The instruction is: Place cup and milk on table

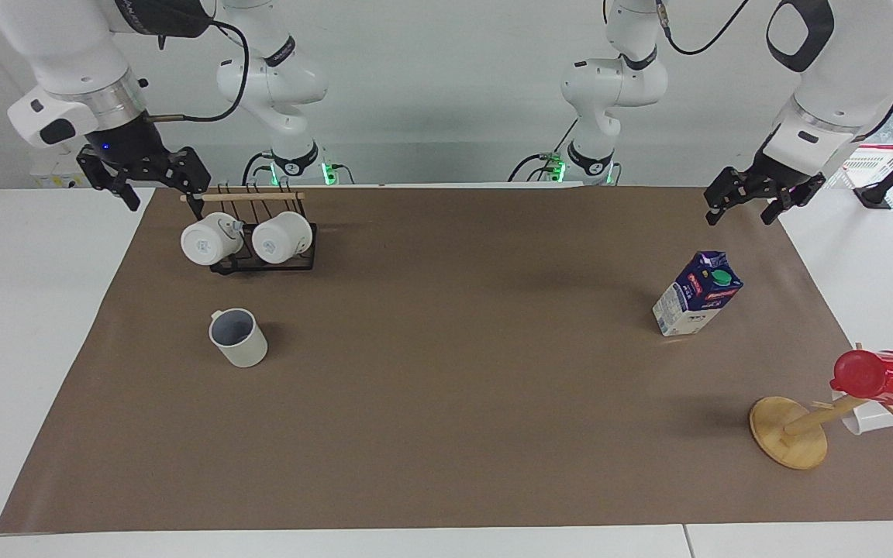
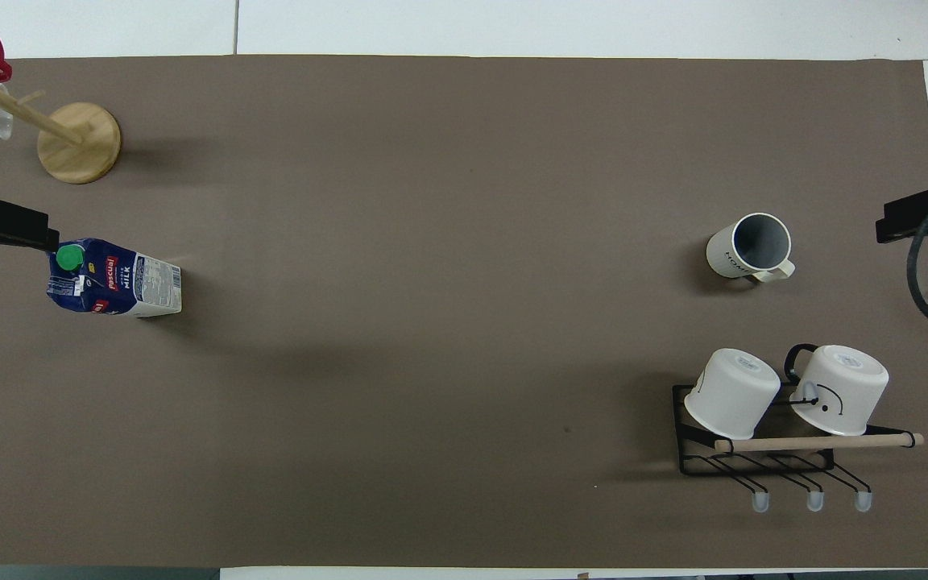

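Observation:
The blue and white milk is next for my left gripper, which should move over to it and close on its top end, at the green cap (image 2: 72,258).
The off-white cup (image 1: 239,339) stands upright on the brown mat of the table (image 1: 446,434), farther from the robots than the wire rack; it also shows in the overhead view (image 2: 748,250). The blue and white milk (image 1: 697,294) stands on the mat toward the left arm's end, and it shows in the overhead view too (image 2: 113,278). My right gripper (image 1: 161,200) is open and empty, in the air over the mat's edge beside the rack. My left gripper (image 1: 741,215) is open and empty, in the air above the milk.
A black wire rack (image 1: 260,260) holds two white mugs (image 1: 210,242) near the right arm's base. A wooden mug tree (image 1: 789,434) with a red cup (image 1: 877,377) and a white cup stands toward the left arm's end, farther from the robots than the milk.

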Motion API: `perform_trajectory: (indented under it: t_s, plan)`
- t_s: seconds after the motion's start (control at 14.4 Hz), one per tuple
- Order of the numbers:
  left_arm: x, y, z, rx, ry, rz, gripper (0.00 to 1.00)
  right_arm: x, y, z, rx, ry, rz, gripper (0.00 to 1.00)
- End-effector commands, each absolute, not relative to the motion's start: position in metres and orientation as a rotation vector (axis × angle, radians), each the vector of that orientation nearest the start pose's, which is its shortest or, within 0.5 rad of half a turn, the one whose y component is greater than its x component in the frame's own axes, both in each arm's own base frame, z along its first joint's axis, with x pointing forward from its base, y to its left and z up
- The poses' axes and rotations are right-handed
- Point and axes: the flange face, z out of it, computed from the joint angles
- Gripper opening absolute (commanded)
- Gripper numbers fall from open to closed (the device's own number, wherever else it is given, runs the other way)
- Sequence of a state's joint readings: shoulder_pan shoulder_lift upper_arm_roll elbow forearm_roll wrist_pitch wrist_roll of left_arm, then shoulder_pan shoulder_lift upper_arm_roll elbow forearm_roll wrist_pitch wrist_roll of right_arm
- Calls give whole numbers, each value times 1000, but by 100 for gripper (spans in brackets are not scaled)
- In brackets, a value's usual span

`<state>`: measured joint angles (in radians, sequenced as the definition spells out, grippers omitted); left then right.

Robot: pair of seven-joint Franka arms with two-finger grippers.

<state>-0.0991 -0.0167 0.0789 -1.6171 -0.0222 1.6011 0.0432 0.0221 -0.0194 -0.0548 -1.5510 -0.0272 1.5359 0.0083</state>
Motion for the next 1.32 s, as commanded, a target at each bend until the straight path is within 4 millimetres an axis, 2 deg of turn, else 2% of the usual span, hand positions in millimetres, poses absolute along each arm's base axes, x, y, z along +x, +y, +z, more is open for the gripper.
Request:
perform_trajectory:
  t_s: [0.0,0.21,0.35,0.42,0.56,0.7,0.84,0.91,1.04,1.11,1.25]
  plan:
    - [549,-11,610,-3173,128,-35,100,541,-20,627,-3153,39,8,100]
    - [549,-11,607,-3173,127,-72,100,547,-22,615,-3157,-74,-98,100]
    - [547,-9,598,-3173,118,-103,100,553,-30,575,-3152,-207,-109,100]
    - [546,-2,593,-3173,97,-126,100,561,-36,558,-3144,-250,-169,100]
    - [547,7,578,-3172,75,-133,100,585,-39,516,-3075,-280,-201,100]
    - [547,10,559,-3172,61,-121,100,603,-45,481,-3070,-400,-228,100]
    - [547,17,536,-3171,34,-134,100,604,-50,436,-3071,-498,-257,100]
    - [546,18,526,-3171,28,-126,100,602,-49,418,-3062,-609,-278,100]
    - [545,19,507,-3172,18,-114,100,598,-53,383,-3054,-723,-297,100]
    - [544,22,498,-3172,-4,-107,100,601,-52,375,-3047,-777,-306,100]
    - [542,22,479,-3170,-12,-111,100,601,-51,372,-3048,-810,-346,100]
